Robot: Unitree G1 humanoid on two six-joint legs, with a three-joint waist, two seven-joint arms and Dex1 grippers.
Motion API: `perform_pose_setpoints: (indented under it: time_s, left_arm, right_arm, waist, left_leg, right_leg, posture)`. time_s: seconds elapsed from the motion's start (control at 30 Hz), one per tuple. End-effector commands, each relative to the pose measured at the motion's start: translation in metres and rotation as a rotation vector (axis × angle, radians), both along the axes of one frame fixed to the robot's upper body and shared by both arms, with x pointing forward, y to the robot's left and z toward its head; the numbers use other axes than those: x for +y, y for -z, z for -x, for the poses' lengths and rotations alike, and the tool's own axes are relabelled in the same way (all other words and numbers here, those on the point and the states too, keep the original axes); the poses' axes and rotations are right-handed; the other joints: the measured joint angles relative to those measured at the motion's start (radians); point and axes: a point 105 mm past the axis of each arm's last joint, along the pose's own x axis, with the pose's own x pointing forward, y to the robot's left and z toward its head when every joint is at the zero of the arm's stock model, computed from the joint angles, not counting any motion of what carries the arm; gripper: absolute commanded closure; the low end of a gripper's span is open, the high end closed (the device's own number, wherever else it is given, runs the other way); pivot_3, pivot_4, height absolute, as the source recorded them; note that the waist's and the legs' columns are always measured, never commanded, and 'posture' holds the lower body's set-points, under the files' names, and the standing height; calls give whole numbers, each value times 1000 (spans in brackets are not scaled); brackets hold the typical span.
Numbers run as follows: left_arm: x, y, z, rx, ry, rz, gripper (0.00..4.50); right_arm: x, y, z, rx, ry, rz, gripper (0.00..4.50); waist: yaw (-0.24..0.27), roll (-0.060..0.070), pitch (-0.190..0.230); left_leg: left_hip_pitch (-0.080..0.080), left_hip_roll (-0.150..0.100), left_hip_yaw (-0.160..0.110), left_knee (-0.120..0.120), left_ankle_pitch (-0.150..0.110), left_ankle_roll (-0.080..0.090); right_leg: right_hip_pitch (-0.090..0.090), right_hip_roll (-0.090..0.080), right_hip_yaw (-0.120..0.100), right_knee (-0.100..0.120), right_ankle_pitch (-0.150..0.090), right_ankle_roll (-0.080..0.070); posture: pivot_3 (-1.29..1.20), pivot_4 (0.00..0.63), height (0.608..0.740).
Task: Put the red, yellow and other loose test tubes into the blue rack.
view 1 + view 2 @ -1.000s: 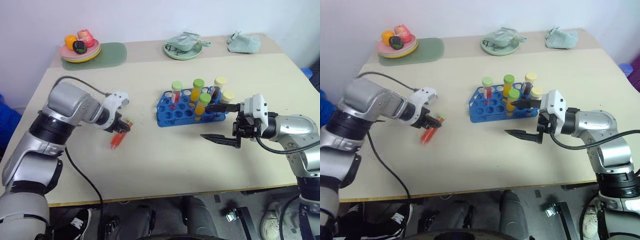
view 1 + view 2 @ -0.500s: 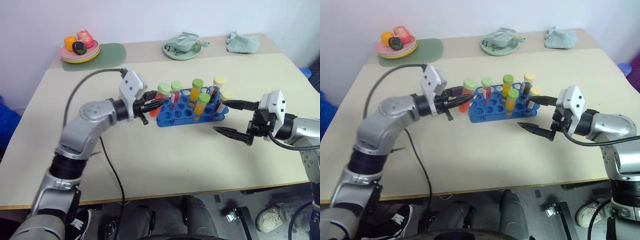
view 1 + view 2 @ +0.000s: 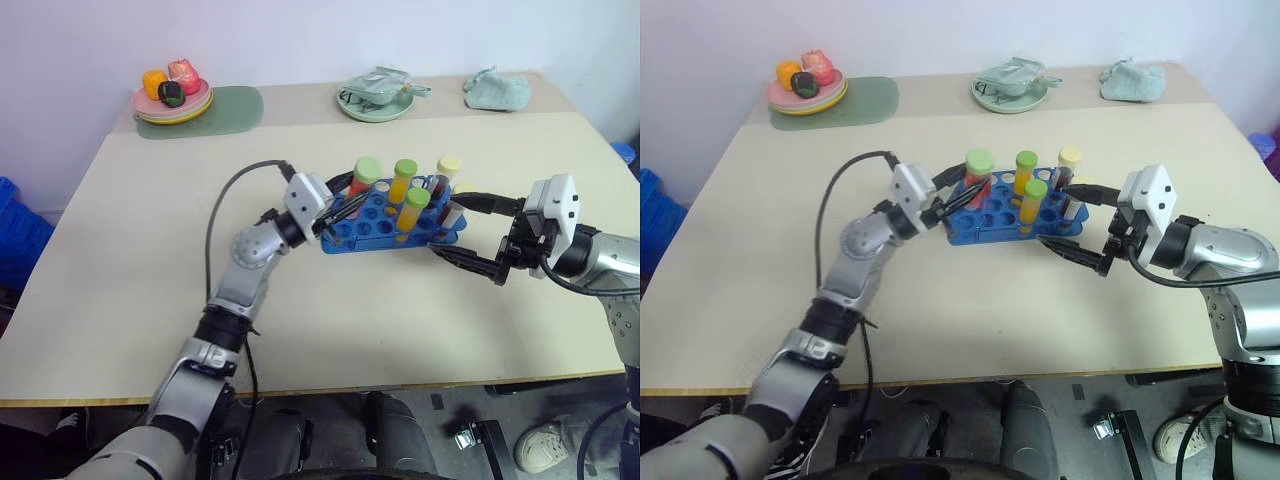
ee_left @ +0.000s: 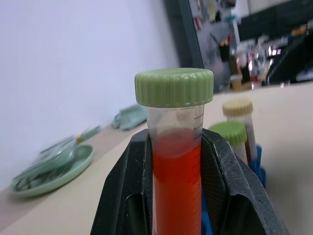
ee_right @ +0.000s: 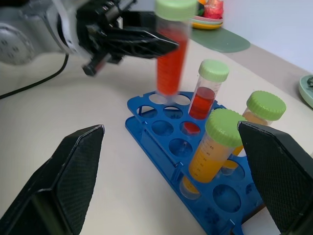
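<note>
The red test tube will go down in the blue rack's front row (image 3: pixel 365 229), close to the yellow-orange tube, as I set it there with my left gripper. The red tube is now just above a corner hole.
My left gripper (image 3: pixel 345 195) is shut on a red test tube (image 5: pixel 171 49) with a green cap. It holds the tube upright over the left end of the blue rack (image 3: pixel 385 232), and the tube's bottom is just above a corner hole. In the left wrist view the tube (image 4: pixel 176 161) stands clamped between both fingers. In the rack stand another red tube (image 5: pixel 208 90), two yellow-orange tubes (image 3: pixel 403 180) (image 3: pixel 412 210) and two tubes with pale yellow caps (image 3: pixel 448 170). My right gripper (image 3: pixel 447 224) is open, with one finger on either side of the rack's right end.
At the back left a plate of toy fruit (image 3: pixel 172 95) rests on a green mat (image 3: pixel 225 108). A green dish with a cloth (image 3: pixel 378 100) and a crumpled cloth (image 3: pixel 498 88) lie at the back right. A blue crate (image 3: pixel 15 240) stands left of the table.
My left arm swung right from the table's left side, carrying the red tube to the rack's left end and turning it upright. The right gripper has drawn back a little to the right and stays open.
</note>
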Motion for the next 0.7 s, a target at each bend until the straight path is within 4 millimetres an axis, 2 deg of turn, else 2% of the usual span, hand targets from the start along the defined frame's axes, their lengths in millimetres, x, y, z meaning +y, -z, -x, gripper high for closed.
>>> perform_pose_setpoints:
  time_s: [0.03,0.43,0.7]
  left_arm:
    - [-10,-3,4,-50,32,14,3762]
    - [-9,23,-3,-29,-49,-45,3762]
    - [-17,31,4,-15,-24,-47,3762]
  right_arm:
    - [2,-16,4,-59,-7,11,0]
    - [-3,-15,10,-50,16,23,0]
    - [1,-21,10,-66,12,24,0]
  waist:
    - [0,0,0]
    - [1,0,0]
    - [1,0,0]
  left_leg:
    - [0,0,0,0,0,0]
    - [1,1,0,0,0,0]
    - [2,1,0,0,0,0]
  right_leg:
    - [0,0,0,0,0,0]
    - [1,1,0,0,0,0]
    - [2,1,0,-1,0,1]
  posture:
    - [0,150,740]
    - [0,150,740]
    - [0,150,740]
